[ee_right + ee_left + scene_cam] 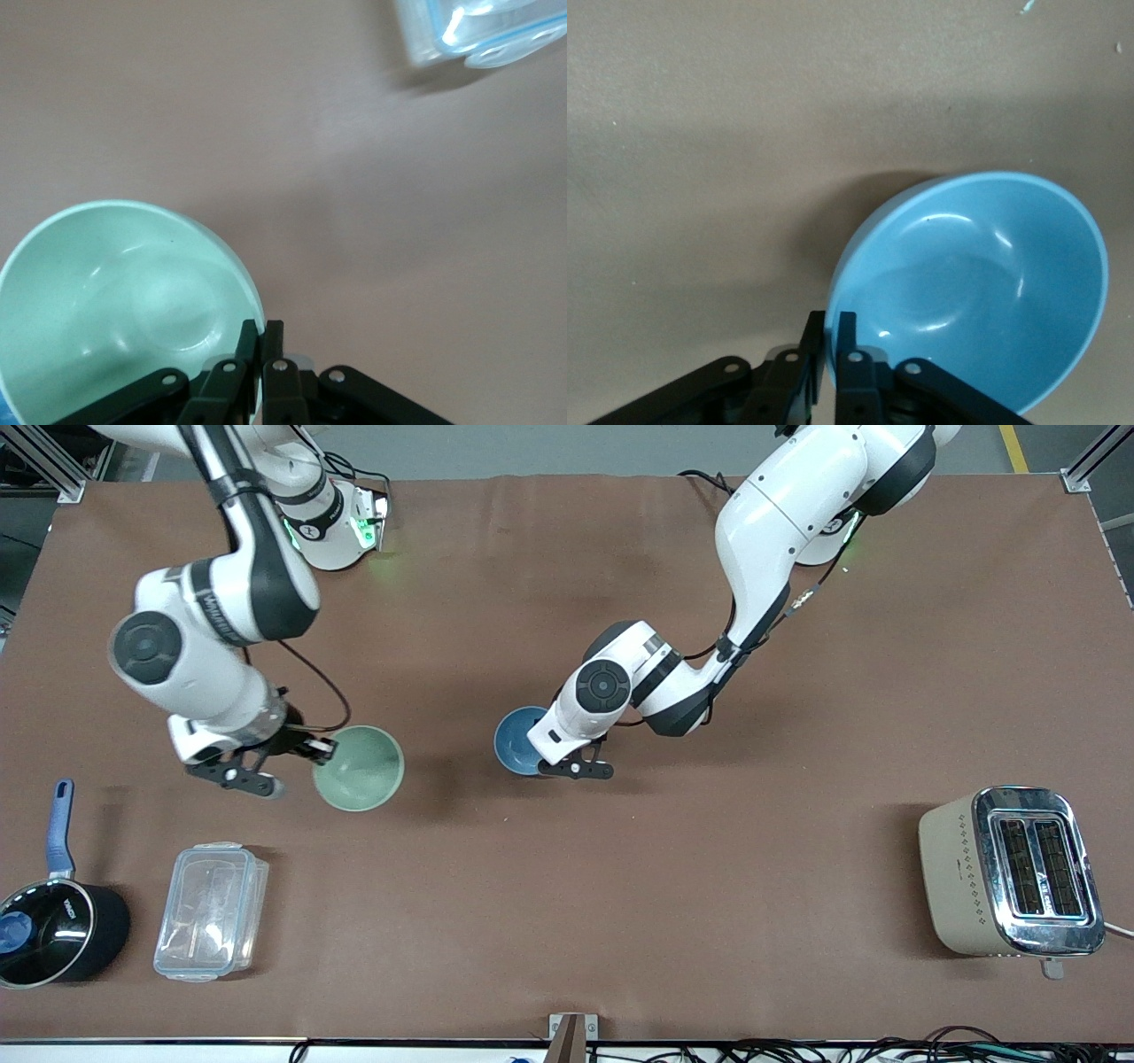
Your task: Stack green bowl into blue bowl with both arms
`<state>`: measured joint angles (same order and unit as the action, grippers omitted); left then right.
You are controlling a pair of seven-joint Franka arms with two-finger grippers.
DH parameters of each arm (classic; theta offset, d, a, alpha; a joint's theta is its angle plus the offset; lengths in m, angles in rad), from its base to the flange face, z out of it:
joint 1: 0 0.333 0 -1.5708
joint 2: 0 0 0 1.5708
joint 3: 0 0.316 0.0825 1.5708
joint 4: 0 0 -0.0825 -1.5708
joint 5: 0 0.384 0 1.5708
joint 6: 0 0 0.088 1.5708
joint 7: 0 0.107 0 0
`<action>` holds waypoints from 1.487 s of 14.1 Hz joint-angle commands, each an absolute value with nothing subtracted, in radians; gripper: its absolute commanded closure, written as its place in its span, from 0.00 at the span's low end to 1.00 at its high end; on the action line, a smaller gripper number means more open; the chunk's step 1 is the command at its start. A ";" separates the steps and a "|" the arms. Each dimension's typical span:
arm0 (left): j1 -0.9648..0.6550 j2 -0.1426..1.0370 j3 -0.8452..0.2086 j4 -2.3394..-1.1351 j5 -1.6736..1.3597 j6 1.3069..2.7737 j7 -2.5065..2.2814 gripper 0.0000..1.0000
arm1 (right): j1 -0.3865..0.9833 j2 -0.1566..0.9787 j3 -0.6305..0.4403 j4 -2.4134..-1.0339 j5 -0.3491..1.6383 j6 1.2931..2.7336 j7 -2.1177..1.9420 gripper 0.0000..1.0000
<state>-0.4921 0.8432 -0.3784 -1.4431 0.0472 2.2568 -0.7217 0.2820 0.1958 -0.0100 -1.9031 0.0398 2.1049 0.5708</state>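
My right gripper releases the pale green bowl next, inside the blue bowl (pixel 531 739) beside my left gripper, mid-table.
The pale green bowl (pixel 361 769) hangs tilted above the table, toward the right arm's end. My right gripper (pixel 321 749) is shut on its rim; the right wrist view shows the bowl (pixel 115 301) with the rim between my right gripper's (pixel 262 335) fingers. The blue bowl (pixel 518 739) stands upright on the middle of the table, partly hidden by the left arm. My left gripper (pixel 551 766) is shut on its rim; the left wrist view shows the bowl (pixel 979 283) pinched by my left gripper (pixel 832 326). The two bowls are apart.
A black pot with a blue handle (pixel 49 921) and a clear lidded container (pixel 211 911) sit near the front camera at the right arm's end; the container also shows in the right wrist view (pixel 483 31). A beige toaster (pixel 1010 871) stands at the left arm's end.
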 commanded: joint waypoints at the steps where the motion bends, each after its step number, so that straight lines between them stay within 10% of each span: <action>1: -0.470 0.781 -0.365 -1.430 0.046 2.241 -0.715 0.00 | 0.313 0.213 0.035 -1.891 0.046 2.138 0.716 1.00; 11: -0.093 0.310 -0.310 -1.368 0.046 1.752 -0.447 0.00 | 0.615 0.348 0.041 -1.901 0.040 2.239 1.190 1.00; 21: 0.077 0.199 -0.304 -1.368 0.046 1.556 -0.213 0.00 | 0.683 0.406 0.041 -1.916 0.038 2.296 1.262 1.00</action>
<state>0.0481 0.2261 -0.3064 -1.3398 0.0476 1.5759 -0.2376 0.6674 0.4037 0.0455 -1.9060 0.0393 2.2754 1.2312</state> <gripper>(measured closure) 0.000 0.956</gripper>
